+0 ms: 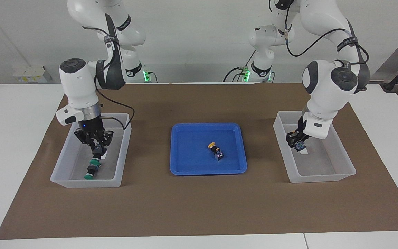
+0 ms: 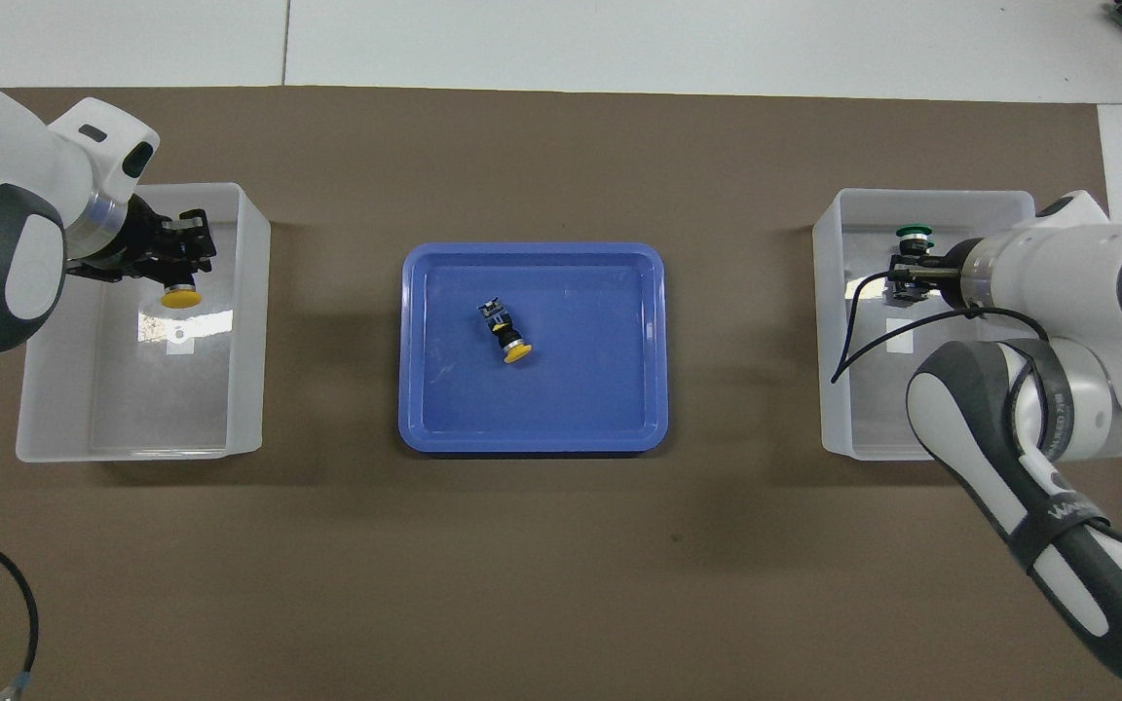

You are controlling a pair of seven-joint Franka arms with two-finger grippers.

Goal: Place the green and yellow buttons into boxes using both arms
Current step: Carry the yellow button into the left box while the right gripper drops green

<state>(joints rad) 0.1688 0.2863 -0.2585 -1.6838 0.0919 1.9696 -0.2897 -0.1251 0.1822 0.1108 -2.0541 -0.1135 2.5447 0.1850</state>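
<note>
My left gripper has the yellow button now. It will let go of it beside its box's white bottom sticker, toward the blue tray point(image 2: 203, 325).
My right gripper point(image 1: 97, 148) is down inside the box point(image 1: 58, 166) at the right arm's end, shut on a green button point(image 1: 95, 159) that hangs cap down. A second green button point(image 1: 89, 173) lies on that box's floor, farther from the robots; its cap shows in the overhead view point(image 2: 914, 232) next to the gripper point(image 2: 904, 276). My left gripper point(image 1: 297, 143) is above the other box point(image 1: 323, 178), shut on a yellow button point(image 2: 179, 297). Another yellow button point(image 1: 216, 151) lies on its side in the blue tray point(image 1: 185, 171); it also shows in the overhead view point(image 2: 505, 336).
The blue tray point(image 2: 415, 428) sits mid-table on a brown mat point(image 1: 199, 207), between the two boxes point(image 2: 249, 341) point(image 2: 829, 389). White table surface borders the mat. A black cable point(image 2: 6, 584) hangs in the air from the left arm.
</note>
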